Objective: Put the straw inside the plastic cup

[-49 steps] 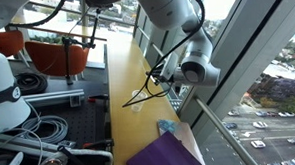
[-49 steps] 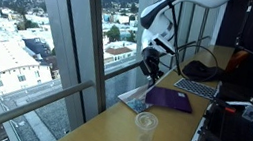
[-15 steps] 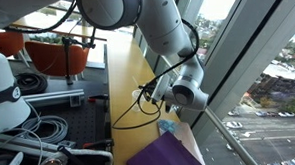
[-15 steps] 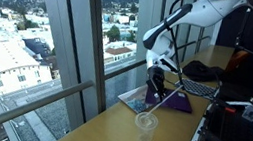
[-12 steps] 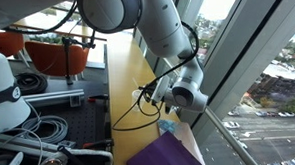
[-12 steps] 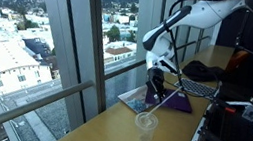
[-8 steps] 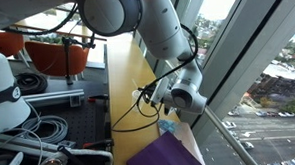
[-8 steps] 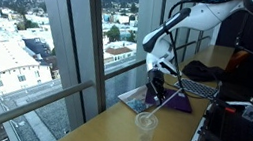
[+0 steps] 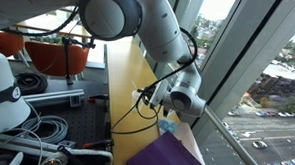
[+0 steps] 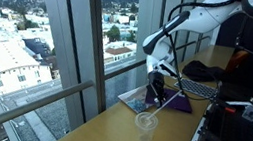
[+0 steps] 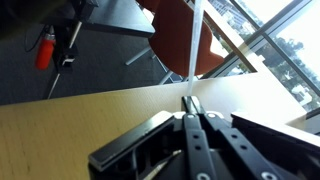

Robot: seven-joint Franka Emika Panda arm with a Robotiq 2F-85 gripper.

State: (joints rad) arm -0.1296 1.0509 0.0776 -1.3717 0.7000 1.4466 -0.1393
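I need to release the straw inside the plastic cup on the wooden desk (image 9: pixel 138 95), beyond the small light-blue object. The straw now slants down toward the cup.
My gripper (image 11: pixel 190 103) is shut on the straw (image 11: pixel 193 40), a thin whitish tube that sticks out past the fingertips in the wrist view. In an exterior view the gripper (image 10: pixel 155 86) hangs above the wooden desk. The straw (image 10: pixel 162 106) slants down from it toward the plastic cup (image 10: pixel 145 127), and its lower end is close to the cup's rim. Whether the tip is inside the rim I cannot tell. The cup stands upright near the middle of the desk's width. In an exterior view the gripper (image 9: pixel 151 95) shows, but it hides part of the cup.
A purple notebook (image 10: pixel 172 101) on white paper lies just behind the cup, with a small light-blue object (image 9: pixel 167 125) beside it. A keyboard (image 10: pixel 197 88) and headphones (image 10: pixel 201 69) lie farther back. The window glass (image 10: pixel 70 42) borders the desk. Cables (image 9: pixel 49 127) lie on the other side.
The arm has come down and shifted a little sideways and the straw still slants toward the cup in the shut gripper.
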